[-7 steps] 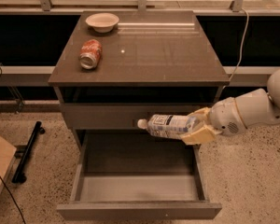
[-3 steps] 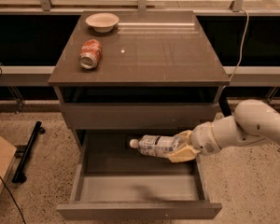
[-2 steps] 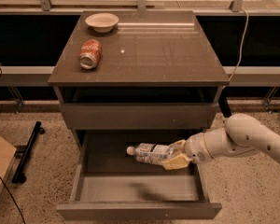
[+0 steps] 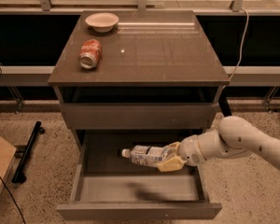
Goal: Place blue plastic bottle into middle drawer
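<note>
Next, my gripper sets the blue plastic bottle down near the center of the open middle drawer's bottom (image 4: 136,175). The bottle is held a little above that floor.
The blue plastic bottle (image 4: 147,155) is clear with a white cap and a white-and-blue label. It lies level, cap to the left, held a little above the floor of the open middle drawer (image 4: 140,188). My gripper (image 4: 170,157) is shut on the bottle's base end, inside the drawer's right half. The white arm reaches in from the right. The bottle's shadow falls on the drawer floor below it.
A red soda can (image 4: 89,54) lies on its side at the tabletop's left. A pale bowl (image 4: 101,21) stands at the back left. The upper drawer (image 4: 137,115) is closed. A black bar (image 4: 28,150) and cardboard (image 4: 0,160) lie on the floor at left.
My gripper has carried the bottle down and to the left, from in front of the upper drawer into the open middle drawer, close to its floor.
</note>
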You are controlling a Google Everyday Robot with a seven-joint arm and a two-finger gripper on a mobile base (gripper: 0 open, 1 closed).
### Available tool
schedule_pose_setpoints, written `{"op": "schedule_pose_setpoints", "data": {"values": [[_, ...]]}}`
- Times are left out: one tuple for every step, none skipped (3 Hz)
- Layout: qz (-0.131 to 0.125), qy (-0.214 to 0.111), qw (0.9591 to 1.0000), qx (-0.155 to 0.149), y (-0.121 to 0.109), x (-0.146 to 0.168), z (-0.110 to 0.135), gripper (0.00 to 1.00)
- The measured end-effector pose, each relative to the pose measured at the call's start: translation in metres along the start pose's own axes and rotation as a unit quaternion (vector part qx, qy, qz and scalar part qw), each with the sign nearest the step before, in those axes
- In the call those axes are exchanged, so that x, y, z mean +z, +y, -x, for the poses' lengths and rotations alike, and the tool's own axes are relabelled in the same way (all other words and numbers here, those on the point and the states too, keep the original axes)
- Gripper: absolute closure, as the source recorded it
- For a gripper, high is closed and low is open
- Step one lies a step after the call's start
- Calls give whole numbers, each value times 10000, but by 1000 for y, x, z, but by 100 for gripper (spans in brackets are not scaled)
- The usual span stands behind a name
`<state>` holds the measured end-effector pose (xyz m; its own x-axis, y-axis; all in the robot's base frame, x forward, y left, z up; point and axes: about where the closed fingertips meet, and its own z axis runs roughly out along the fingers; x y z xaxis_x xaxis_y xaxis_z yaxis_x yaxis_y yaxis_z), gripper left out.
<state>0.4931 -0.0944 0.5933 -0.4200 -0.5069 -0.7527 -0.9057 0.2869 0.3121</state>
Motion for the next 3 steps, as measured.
{"op": "schedule_pose_setpoints", "data": {"values": [[146, 16, 9999, -82, -3, 23, -5, 100], [279, 30, 9996, -48, -11, 50, -18, 100], [413, 77, 9991, 15, -18, 73, -29, 100]]}}
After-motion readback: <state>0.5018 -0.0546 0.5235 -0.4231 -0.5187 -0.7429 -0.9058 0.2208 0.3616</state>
